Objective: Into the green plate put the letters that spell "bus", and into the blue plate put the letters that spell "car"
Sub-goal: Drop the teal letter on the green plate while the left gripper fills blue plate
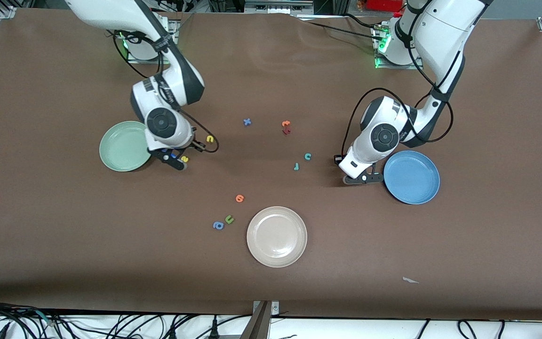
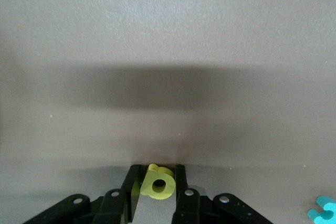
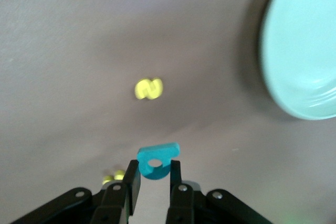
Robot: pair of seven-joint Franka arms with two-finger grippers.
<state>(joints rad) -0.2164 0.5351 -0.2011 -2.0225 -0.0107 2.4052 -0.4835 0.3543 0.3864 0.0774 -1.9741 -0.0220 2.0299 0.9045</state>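
Observation:
The robot's right gripper will set the teal "b" down inside the green plate [image 1: 112, 146], on the plate's side away from the yellow "s".
My left gripper [image 1: 362, 179] [image 2: 157, 174] is down at the table beside the blue plate [image 1: 412, 177], shut on the yellow "a" [image 2: 157, 184]. My right gripper [image 1: 173, 157] [image 3: 155, 165] is beside the green plate [image 1: 123, 146] [image 3: 307, 51] and is shut on the teal "b" [image 3: 156, 160]. The yellow "s" [image 1: 184, 159] [image 3: 148, 88] lies on the table close to it. The yellow "u" [image 1: 210, 139] lies a little farther toward the table's middle. The teal "c" [image 1: 307, 156] and teal "r" [image 1: 296, 166] lie between the two arms. Both plates hold nothing.
A cream plate [image 1: 276, 236] sits nearer the front camera, with an orange letter [image 1: 239, 198], a green "u" [image 1: 229, 219] and a blue "a" [image 1: 218, 225] beside it. A blue "x" [image 1: 247, 122], an orange letter [image 1: 286, 123] and a dark red letter [image 1: 286, 131] lie toward the bases.

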